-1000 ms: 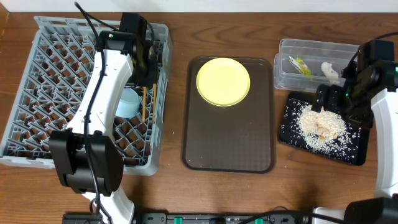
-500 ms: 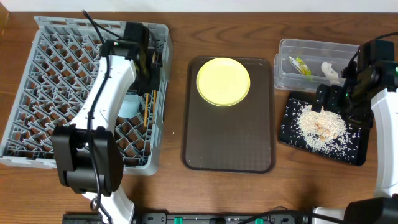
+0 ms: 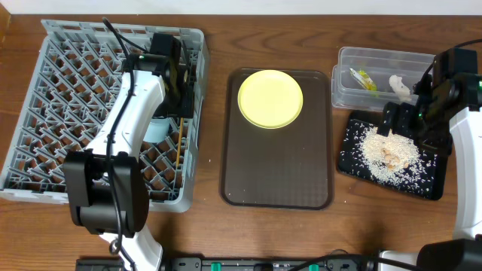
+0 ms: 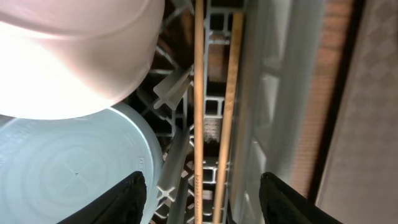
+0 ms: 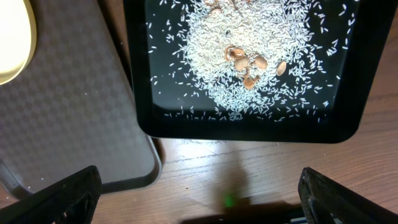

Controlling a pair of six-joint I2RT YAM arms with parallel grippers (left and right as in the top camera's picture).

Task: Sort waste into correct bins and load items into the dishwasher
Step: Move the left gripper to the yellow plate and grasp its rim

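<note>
The yellow plate is next for my left gripper, which should go to it and close on the plate's near rim (image 3: 293,121), on the side toward the black tray.
My left gripper (image 3: 181,94) (image 4: 202,200) hangs open over the right side of the grey dish rack (image 3: 68,113) (image 4: 268,112). The two wooden chopsticks (image 3: 179,141) (image 4: 198,93) lie in the rack between its fingers, touched by neither. Beside them sit the light blue bowl (image 3: 156,128) (image 4: 68,168) and the white bowl (image 4: 74,56). The yellow plate (image 3: 270,98) (image 5: 11,43) rests on the brown serving tray (image 3: 277,169). My right gripper (image 3: 397,122) (image 5: 202,199) is open and empty over bare wood beside the black tray (image 3: 431,185) (image 5: 249,132), which holds rice scraps (image 3: 384,150) (image 5: 249,56).
The clear tub (image 3: 343,75) at the back right holds the green-and-yellow wrapper (image 3: 363,78) and the white paper scrap (image 3: 399,86). The brown tray's corner (image 5: 68,112) lies just left of the black tray. My left arm crosses the rack from the front edge.
My left gripper has opened and let go of the chopsticks, which now lie in the rack along its right wall. The right arm has not moved.
</note>
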